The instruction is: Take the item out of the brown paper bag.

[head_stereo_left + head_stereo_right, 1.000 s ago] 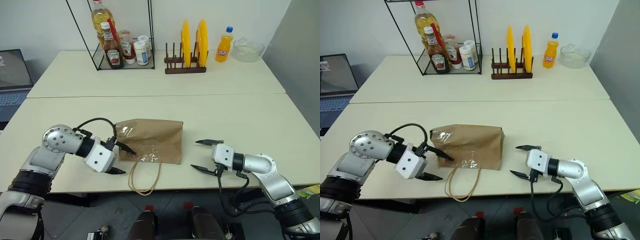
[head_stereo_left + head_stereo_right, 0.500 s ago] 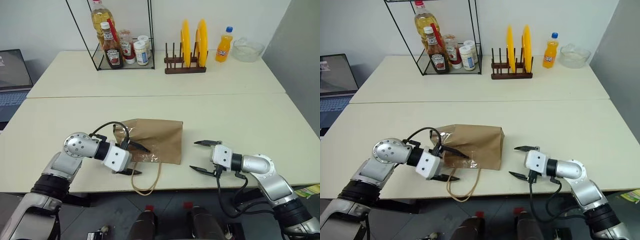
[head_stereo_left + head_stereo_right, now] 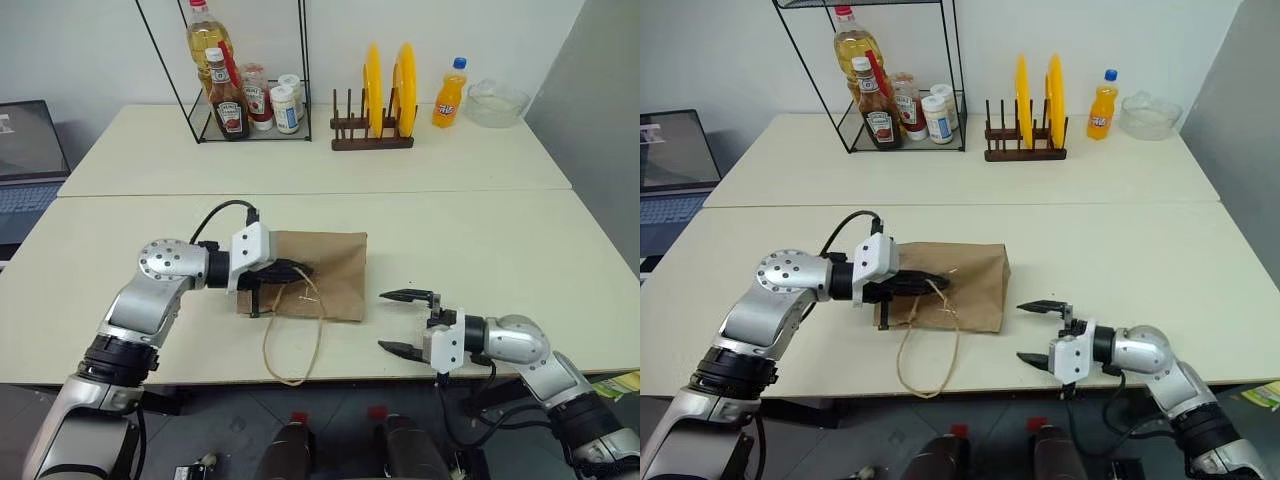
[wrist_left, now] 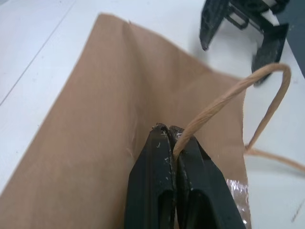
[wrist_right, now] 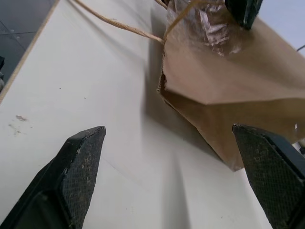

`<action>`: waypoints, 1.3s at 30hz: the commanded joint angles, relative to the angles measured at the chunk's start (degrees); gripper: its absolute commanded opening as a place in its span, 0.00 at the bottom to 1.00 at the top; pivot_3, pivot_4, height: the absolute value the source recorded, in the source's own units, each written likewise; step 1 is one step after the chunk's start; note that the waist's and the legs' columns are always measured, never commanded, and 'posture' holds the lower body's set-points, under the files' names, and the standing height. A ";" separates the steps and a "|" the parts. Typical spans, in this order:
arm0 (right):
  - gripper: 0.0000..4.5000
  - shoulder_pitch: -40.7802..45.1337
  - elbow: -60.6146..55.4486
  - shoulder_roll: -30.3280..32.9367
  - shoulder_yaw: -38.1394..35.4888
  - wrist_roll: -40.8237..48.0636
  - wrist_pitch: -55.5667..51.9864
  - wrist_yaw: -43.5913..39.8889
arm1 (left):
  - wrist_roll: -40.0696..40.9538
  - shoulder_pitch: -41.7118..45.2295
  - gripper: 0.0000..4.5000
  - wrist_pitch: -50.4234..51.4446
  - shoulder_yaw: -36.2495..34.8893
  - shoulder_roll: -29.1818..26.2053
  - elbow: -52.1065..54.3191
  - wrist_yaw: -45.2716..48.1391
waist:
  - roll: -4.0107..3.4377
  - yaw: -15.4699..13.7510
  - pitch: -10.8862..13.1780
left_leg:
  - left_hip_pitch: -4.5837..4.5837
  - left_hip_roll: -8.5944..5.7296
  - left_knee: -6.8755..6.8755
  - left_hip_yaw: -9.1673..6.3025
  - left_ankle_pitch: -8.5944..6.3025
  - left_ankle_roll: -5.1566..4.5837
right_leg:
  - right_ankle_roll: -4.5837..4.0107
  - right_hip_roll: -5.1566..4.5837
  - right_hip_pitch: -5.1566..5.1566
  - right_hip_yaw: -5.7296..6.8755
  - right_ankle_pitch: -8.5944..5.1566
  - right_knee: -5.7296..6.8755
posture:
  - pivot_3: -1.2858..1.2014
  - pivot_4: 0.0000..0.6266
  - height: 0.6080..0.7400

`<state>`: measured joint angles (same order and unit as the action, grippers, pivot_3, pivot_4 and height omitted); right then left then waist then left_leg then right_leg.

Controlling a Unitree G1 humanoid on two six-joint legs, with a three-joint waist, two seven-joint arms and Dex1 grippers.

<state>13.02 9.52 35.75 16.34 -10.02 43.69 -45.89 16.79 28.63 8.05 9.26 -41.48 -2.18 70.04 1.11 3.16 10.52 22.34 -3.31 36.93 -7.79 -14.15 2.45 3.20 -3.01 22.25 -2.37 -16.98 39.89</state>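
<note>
The left gripper holds the tan cord handle on one side, so it should open and grab the handle nearer its bend (image 4: pixel 281 67) before it lifts the bag.
The brown paper bag (image 3: pixel 335 262) lies flat on the table near its front edge, mouth toward that edge. My left gripper (image 3: pixel 303 271) reaches over the bag from the left and is shut on one of its tan cord handles (image 4: pixel 237 90), which comes out from between the black fingers (image 4: pixel 157 162). A second cord loop (image 3: pixel 292 352) trails over the table's front edge. Crinkled clear plastic (image 5: pixel 209 28) shows at the bag's mouth. The item is hidden. To the right of the bag, my right gripper (image 3: pixel 383 321) stands open and empty, apart from the bag and pointing at it.
At the back stand a wire rack (image 3: pixel 240 90) with sauce and oil bottles, a wooden rack with yellow plates (image 3: pixel 385 90), an orange drink bottle (image 3: pixel 449 92) and a glass bowl (image 3: pixel 497 100). A laptop (image 3: pixel 25 150) sits at far left.
My left gripper has swung right over the bag, rolled, and gone from open to shut on a cord handle. The right gripper has rolled at the wrist and stays open.
</note>
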 commanded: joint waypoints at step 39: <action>1.00 3.34 1.70 -1.88 3.19 0.06 -3.73 1.95 | -1.37 5.01 0.00 3.18 3.63 1.23 3.29 9.59 | 0.01 -0.07 0.00 | -0.33 0.02 -0.06 -0.02 0.00 -0.01 | -0.01 0.03 -0.23 -0.11 -0.01 0.00 | 0.52 0.24 1.00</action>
<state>16.39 12.04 33.68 19.23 -9.94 40.39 -43.54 15.11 32.15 10.89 14.43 -40.53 1.61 80.42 1.12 3.08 10.52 22.01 -3.29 36.87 -7.81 -14.15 2.44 3.18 -2.98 22.03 -2.48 -16.98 39.88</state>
